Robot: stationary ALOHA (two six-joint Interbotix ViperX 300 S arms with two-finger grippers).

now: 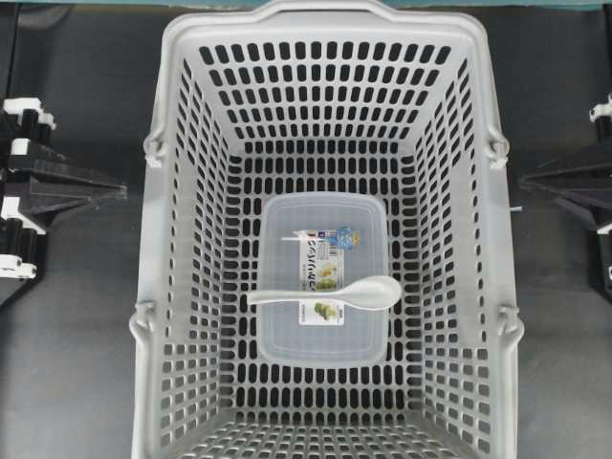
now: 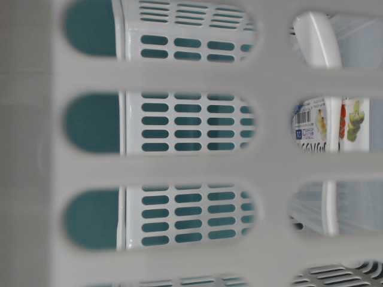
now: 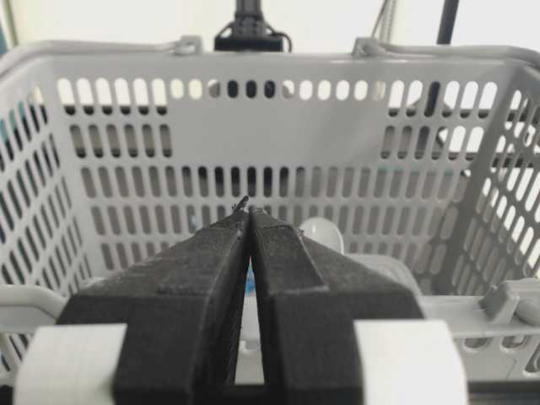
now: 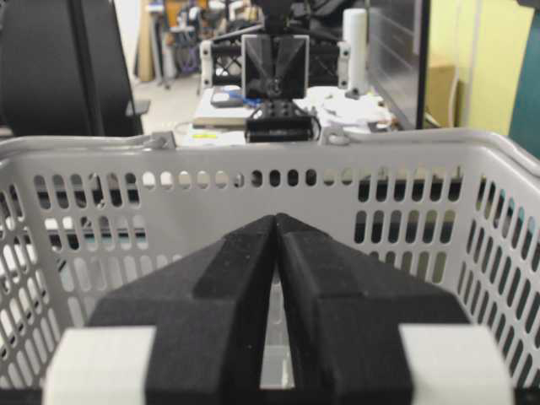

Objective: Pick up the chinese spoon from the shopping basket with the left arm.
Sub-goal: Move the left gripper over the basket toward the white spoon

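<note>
The robot's left gripper will close on the handle (image 1: 315, 296) of the white chinese spoon, near the point where it widens into the bowl.
The white chinese spoon (image 1: 325, 294) lies crosswise on a clear lidded container (image 1: 325, 225) on the floor of the light-grey shopping basket (image 1: 174, 115), bowl to the right. My left gripper (image 1: 120, 191) sits outside the basket's left wall, shut and empty. In the left wrist view its tips (image 3: 250, 209) meet, and the spoon's bowl (image 3: 325, 233) peeks out behind them inside the basket (image 3: 253, 126). My right gripper (image 1: 526, 182) rests outside the right wall, also shut and empty; its tips (image 4: 277, 218) point at the basket wall (image 4: 253, 160).
The container's printed label (image 1: 323, 277) runs under the spoon. The basket's hinged handle mounts (image 1: 153, 148) stick out on its rim. In the table-level view, the spoon (image 2: 316, 39) and the label (image 2: 317, 125) show through the slotted near wall (image 2: 179, 164).
</note>
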